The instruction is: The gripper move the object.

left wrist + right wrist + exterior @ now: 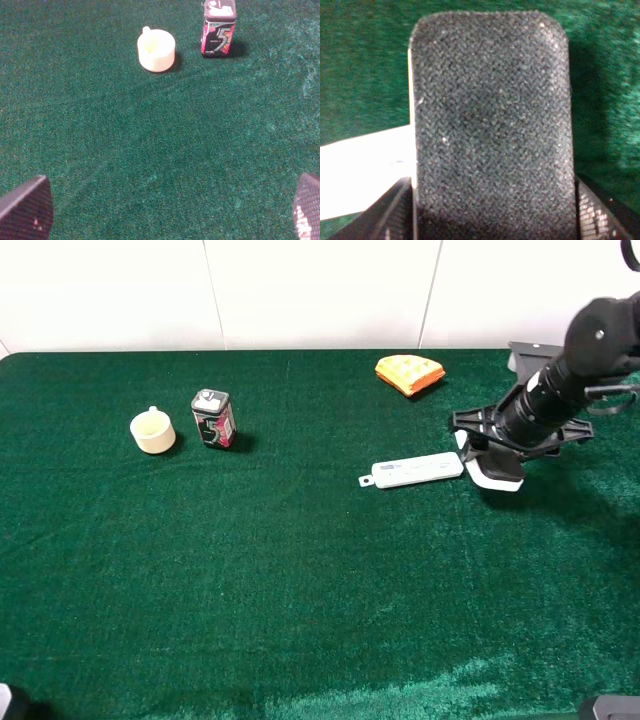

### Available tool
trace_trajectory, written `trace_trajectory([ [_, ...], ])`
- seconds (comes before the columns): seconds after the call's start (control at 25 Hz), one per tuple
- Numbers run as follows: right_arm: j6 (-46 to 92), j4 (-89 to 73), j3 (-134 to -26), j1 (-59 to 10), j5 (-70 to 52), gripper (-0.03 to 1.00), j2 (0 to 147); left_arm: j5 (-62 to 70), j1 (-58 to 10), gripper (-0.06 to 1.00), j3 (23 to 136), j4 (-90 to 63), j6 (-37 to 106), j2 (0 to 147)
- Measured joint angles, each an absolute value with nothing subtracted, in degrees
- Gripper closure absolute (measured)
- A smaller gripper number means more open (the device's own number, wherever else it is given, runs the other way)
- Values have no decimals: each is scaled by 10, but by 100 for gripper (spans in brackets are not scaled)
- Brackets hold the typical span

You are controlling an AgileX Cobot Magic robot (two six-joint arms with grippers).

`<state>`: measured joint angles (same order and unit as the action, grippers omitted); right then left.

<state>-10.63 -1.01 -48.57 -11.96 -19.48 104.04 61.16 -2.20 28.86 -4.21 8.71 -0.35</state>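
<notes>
Next, my right gripper lets go of the block on green felt [516, 473] just past the wide end of the white plastic bar.
The object [490, 125] is a flat rounded block with a dark grey felt top. It fills the right wrist view, and its white base [497, 478] shows under the right arm in the high view. My right gripper [505, 445] sits over it, with one black ribbed finger [395, 212] against one long side and the other against the opposite side, so it is shut on the block. My left gripper [170, 210] is open and empty above bare felt; only its two fingertips [25, 210] show.
A slim white stick with a small holed tab at its left end lies just left of the object, touching or nearly touching it. An orange wedge [409, 372] lies behind. A cream cup [152, 431] and a gum box [213, 418] stand at the far left. Green felt covers the table [300, 590].
</notes>
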Motion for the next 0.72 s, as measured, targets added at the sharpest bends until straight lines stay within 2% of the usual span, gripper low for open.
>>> trace_trajectory([
  [0.36,-105,22,-453,-70,-137,51,1040,612,-22,-2,289,-42,87,-4],
  [0.72,-105,47,-453,-60,-137,51,1042,612,-22,-2,289,-42,87,-4],
])
